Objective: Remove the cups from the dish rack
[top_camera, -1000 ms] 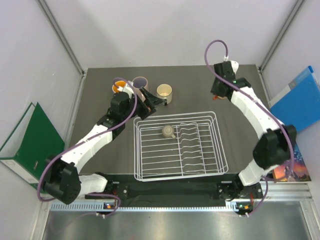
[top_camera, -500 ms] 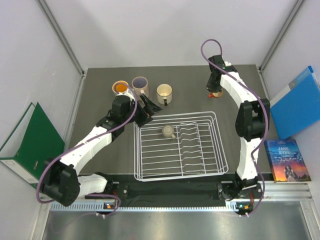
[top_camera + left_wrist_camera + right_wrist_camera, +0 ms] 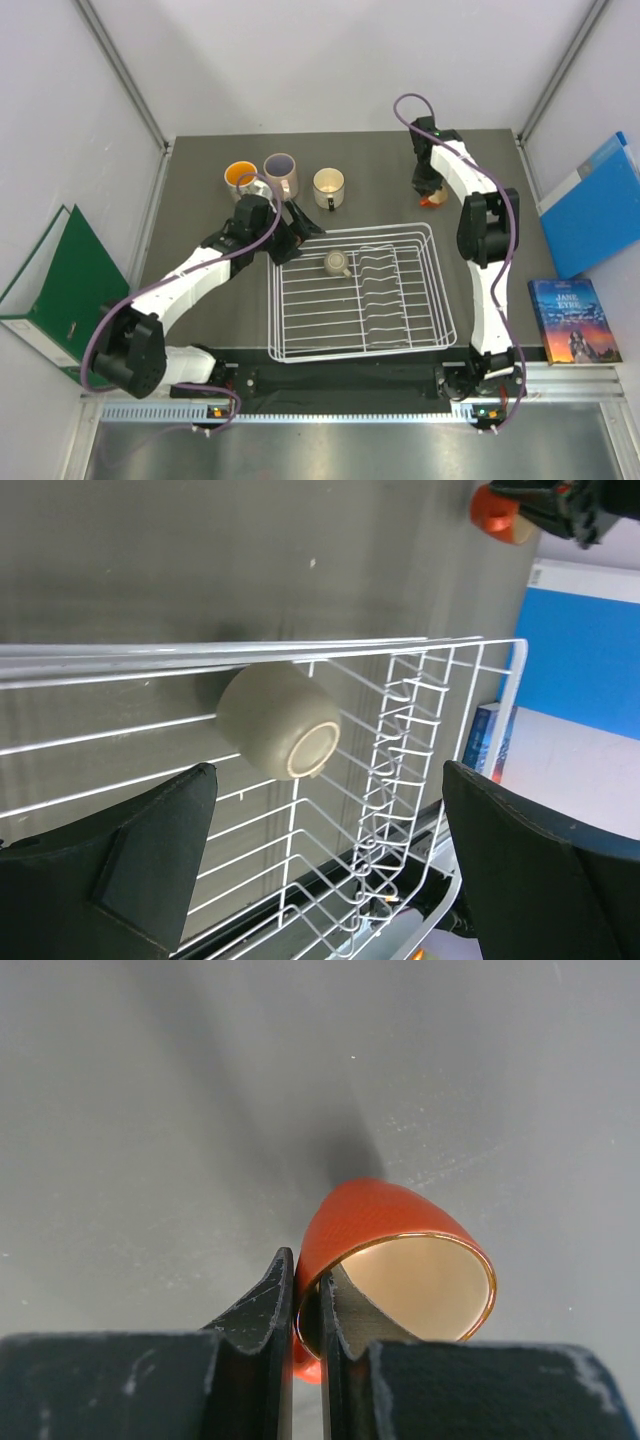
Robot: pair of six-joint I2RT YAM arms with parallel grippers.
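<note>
Next, I close my left gripper on the body [image 3: 336,262] [image 3: 281,726] of the tan cup in the dish rack, near the cup's upturned bottom.
The white wire dish rack [image 3: 360,352] sits mid-table. A small tan cup [image 3: 336,263] lies in its far left part, also seen upside down in the left wrist view [image 3: 275,720]. My left gripper [image 3: 303,224] is open and empty, hovering over the rack's far left corner, with the tan cup ahead of its fingers [image 3: 120,870]. My right gripper [image 3: 428,188] is shut on the rim of the small red-orange cup [image 3: 390,1225], held tilted and low over the table behind the rack's far right corner. The speckled mug [image 3: 240,176], pinkish mug [image 3: 280,168] and cream mug [image 3: 328,185] stand on the table.
A green binder [image 3: 60,285] lies left of the table. A blue binder [image 3: 595,205] and a book [image 3: 572,320] lie to the right. Grey walls close in the far side.
My left gripper drew back from the mugs toward the rack's far left corner. My right arm swung in and lowered the red-orange cup toward the table behind the rack.
</note>
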